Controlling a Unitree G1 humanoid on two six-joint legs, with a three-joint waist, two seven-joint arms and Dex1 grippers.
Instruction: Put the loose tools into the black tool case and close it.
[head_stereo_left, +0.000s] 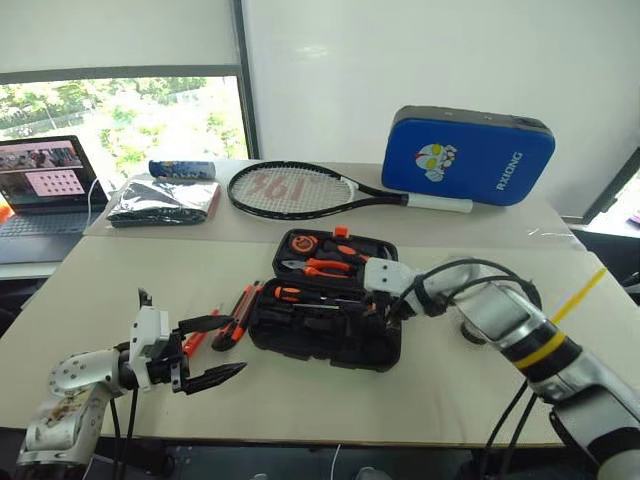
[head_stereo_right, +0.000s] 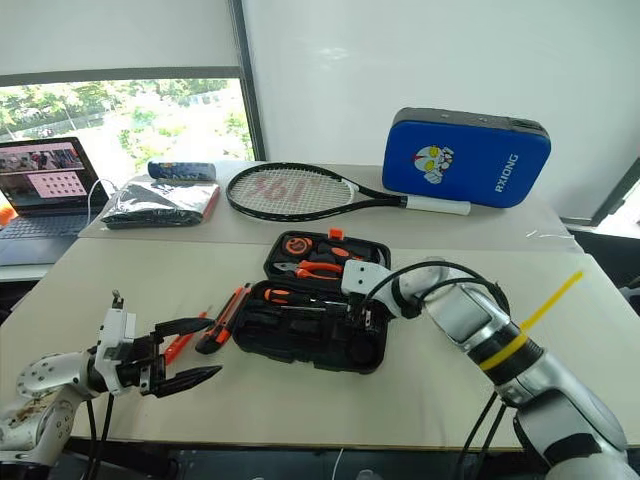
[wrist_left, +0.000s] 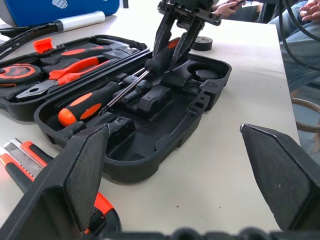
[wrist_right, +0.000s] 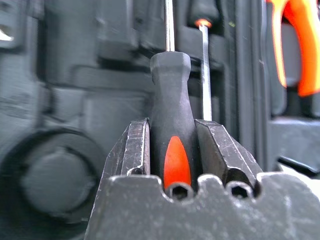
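The slim orange tester screwdriver beside the utility knife is next for my left gripper, which should go to it and close on the wide end of its handle (head_stereo_left: 193, 345).
The black tool case (head_stereo_left: 322, 340) lies open in the middle of the table. My right gripper (wrist_right: 171, 125) is shut on an orange-and-black screwdriver (wrist_right: 170, 85) and holds it over the case's near half (wrist_left: 172, 47), shaft pointing into the slots. Another orange-and-black screwdriver (wrist_left: 85, 102) lies in its slot beside it. Orange pliers (head_stereo_left: 325, 266) and a round tape measure (head_stereo_left: 300, 243) sit in the far half. A utility knife (head_stereo_left: 236, 315) and a slim orange tester screwdriver (head_stereo_left: 195, 342) lie loose left of the case. My left gripper (head_stereo_left: 215, 352) hangs open beside them, empty.
A tennis racket (head_stereo_left: 300, 190), a blue padded case (head_stereo_left: 465, 155), a dark folded bag (head_stereo_left: 160, 200) and a blue can (head_stereo_left: 183, 168) are on the far table. A laptop (head_stereo_left: 45, 185) stands at far left. A black tape roll (wrist_left: 202, 44) lies right of the case.
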